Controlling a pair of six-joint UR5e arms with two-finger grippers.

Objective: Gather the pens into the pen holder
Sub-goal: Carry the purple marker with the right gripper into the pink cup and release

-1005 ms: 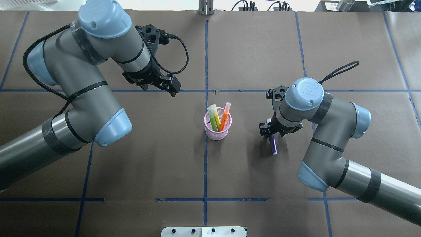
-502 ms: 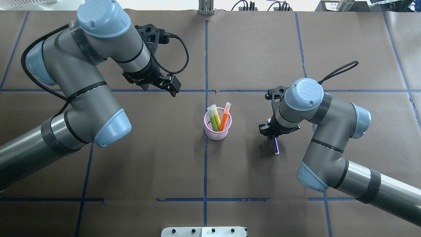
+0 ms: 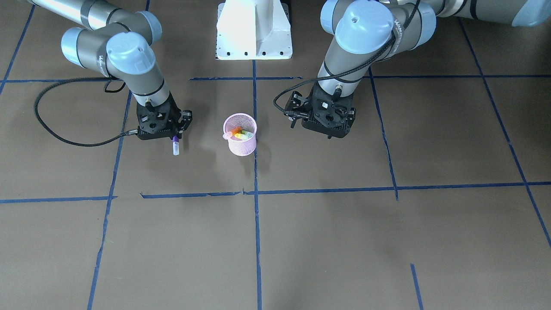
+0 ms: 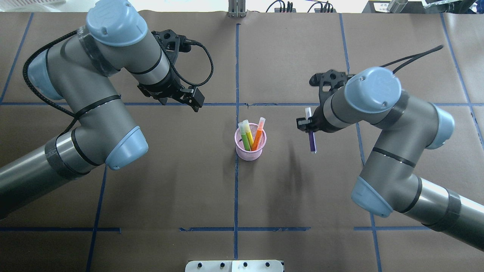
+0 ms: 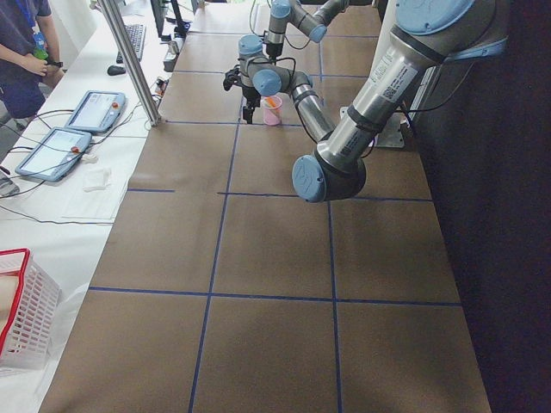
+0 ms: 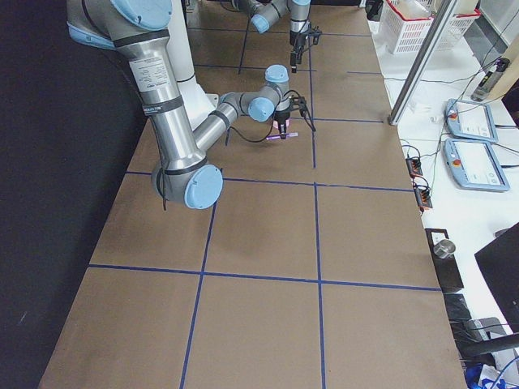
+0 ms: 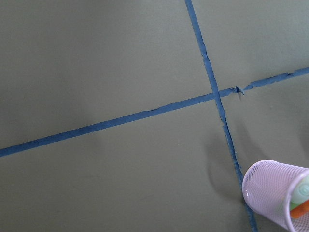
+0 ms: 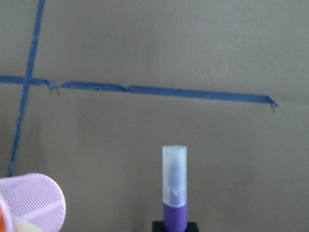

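My right gripper is holding the purple pen. It will let go of it beside the orange pen in the pink mesh pen holder (image 3: 237,134) (image 8: 13,223).
The pink mesh pen holder (image 4: 250,148) stands at the table's middle with a green, a yellow and an orange pen upright in it; it also shows in the front view (image 3: 240,140). My right gripper (image 4: 308,124) is shut on the purple pen (image 4: 311,140) and holds it off the table, to the right of the holder. The right wrist view shows the pen's pale cap (image 8: 174,181) pointing away, with the holder (image 8: 31,203) at the lower left. My left gripper (image 4: 181,97) hovers open and empty behind and left of the holder (image 7: 277,193).
Brown paper with blue tape lines (image 4: 236,68) covers the table. The robot's white base (image 3: 254,30) stands at the near edge. An operator and tablets (image 5: 56,146) are beyond the far side.
My right gripper has risen with the purple pen, lifting it off the table and carrying it farther back. My left arm has hardly moved.
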